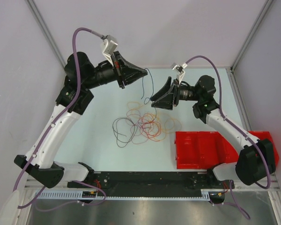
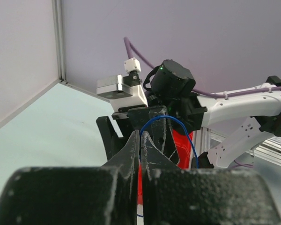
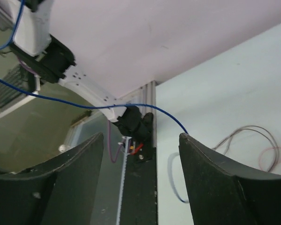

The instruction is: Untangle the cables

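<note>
I need to take the blue cable's hanging piece (image 1: 152, 88) with my right gripper and carry the cable to the red bin, since my left gripper is holding it far from there.
A pile of thin cables (image 1: 143, 124), dark, red and orange loops, lies on the table's middle. My left gripper (image 1: 145, 71) is raised above the pile's far side and is shut on a thin blue cable (image 2: 178, 121), which arcs out of the closed tips (image 2: 140, 133) and hangs down. My right gripper (image 1: 158, 92) is open just right of that hanging strand. In the right wrist view the blue cable (image 3: 84, 105) crosses in front of the open gripper (image 3: 140, 136) and touches the right finger's tip (image 3: 185, 137). Some of the pile's loops (image 3: 253, 129) lie beyond.
A red bin (image 1: 201, 150) sits at the table's near right, beside the right arm's base. Pale walls with metal corner posts (image 1: 250, 35) close in the left, back and right. A black rail (image 1: 145, 180) runs along the near edge.
</note>
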`<state>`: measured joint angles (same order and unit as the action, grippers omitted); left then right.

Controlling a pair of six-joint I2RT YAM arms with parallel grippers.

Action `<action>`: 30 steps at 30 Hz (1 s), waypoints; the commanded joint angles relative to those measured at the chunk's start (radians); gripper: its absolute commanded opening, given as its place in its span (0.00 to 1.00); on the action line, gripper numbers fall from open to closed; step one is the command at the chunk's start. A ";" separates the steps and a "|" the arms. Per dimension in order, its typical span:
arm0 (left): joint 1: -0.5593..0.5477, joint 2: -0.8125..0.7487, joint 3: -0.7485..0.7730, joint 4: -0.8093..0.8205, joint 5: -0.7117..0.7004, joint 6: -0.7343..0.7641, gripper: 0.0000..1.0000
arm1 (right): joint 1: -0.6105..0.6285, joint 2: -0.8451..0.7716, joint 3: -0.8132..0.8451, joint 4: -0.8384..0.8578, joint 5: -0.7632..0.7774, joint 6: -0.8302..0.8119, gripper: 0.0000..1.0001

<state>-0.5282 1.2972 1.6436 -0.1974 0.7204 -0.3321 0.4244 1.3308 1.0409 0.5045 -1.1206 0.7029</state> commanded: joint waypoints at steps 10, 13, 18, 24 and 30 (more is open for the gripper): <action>-0.004 -0.007 0.010 0.108 0.067 -0.048 0.00 | -0.090 0.143 0.033 0.402 -0.088 0.263 0.65; -0.003 -0.006 0.018 0.092 0.063 -0.038 0.00 | -0.102 0.122 0.033 0.507 -0.126 0.338 0.66; -0.004 0.005 0.027 0.088 0.068 -0.041 0.00 | -0.131 0.064 0.033 0.429 -0.160 0.299 0.67; -0.004 0.011 0.024 0.131 0.093 -0.076 0.00 | -0.044 0.129 0.033 0.417 -0.192 0.327 0.70; -0.004 0.019 0.027 0.164 0.116 -0.105 0.00 | 0.036 0.266 0.044 0.667 -0.200 0.444 0.68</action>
<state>-0.5282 1.3113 1.6436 -0.1013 0.7971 -0.4030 0.4229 1.5265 1.0489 0.9913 -1.2964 1.0626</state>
